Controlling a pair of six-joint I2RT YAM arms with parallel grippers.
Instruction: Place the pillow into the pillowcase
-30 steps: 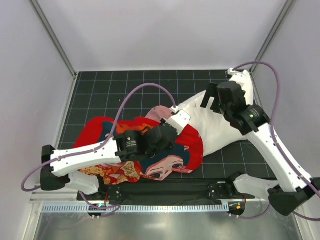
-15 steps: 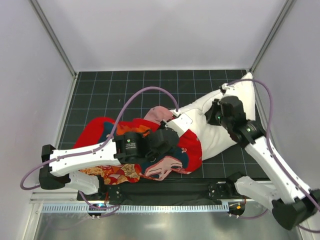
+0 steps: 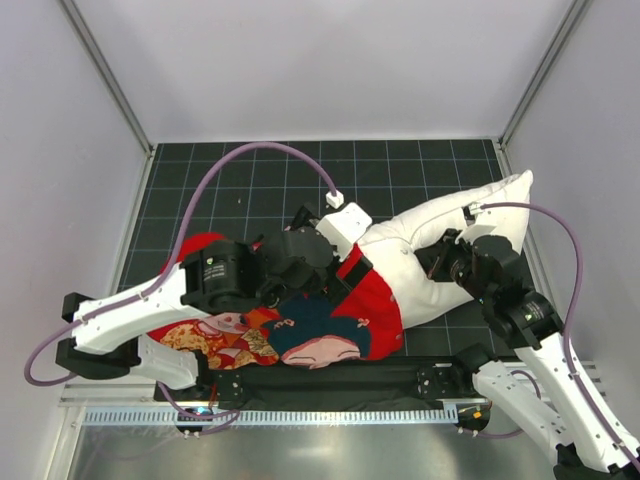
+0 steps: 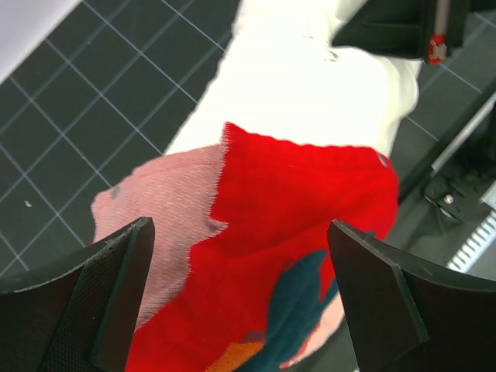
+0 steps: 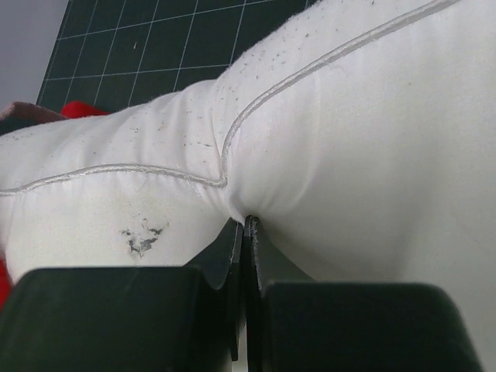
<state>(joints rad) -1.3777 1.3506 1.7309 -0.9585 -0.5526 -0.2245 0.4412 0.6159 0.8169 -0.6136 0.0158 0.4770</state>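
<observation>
My left gripper should grab the opening's edge (image 3: 354, 257) (image 4: 224, 159) on the red pillowcase next, where its red side meets its pale pink reverse.
The white pillow (image 3: 440, 222) lies slanted across the right of the mat, its left end tucked into the red pillowcase (image 3: 375, 300). My left gripper (image 3: 322, 262) hovers open above the case's mouth. In the left wrist view its fingers (image 4: 116, 271) straddle red cloth (image 4: 302, 194) with nothing held; the pale pink reverse (image 4: 155, 209) shows on the left and the pillow (image 4: 310, 85) sticks out beyond. My right gripper (image 3: 437, 262) is shut on a pinch of pillow fabric (image 5: 349, 116) beside the piped seam, jaws (image 5: 244, 225) pressed together. A sliver of red (image 5: 77, 108) shows at far left.
The black gridded mat (image 3: 250, 180) has white walls on three sides. A black bar and a metal rail (image 3: 300, 415) run along the near edge by the arm bases. Purple cables (image 3: 250, 150) loop above both arms.
My left gripper let go of the pillowcase, opened wide and drew back. My right gripper closed on the pillow and drew nearer the bases; the pillow's far corner now points further right.
</observation>
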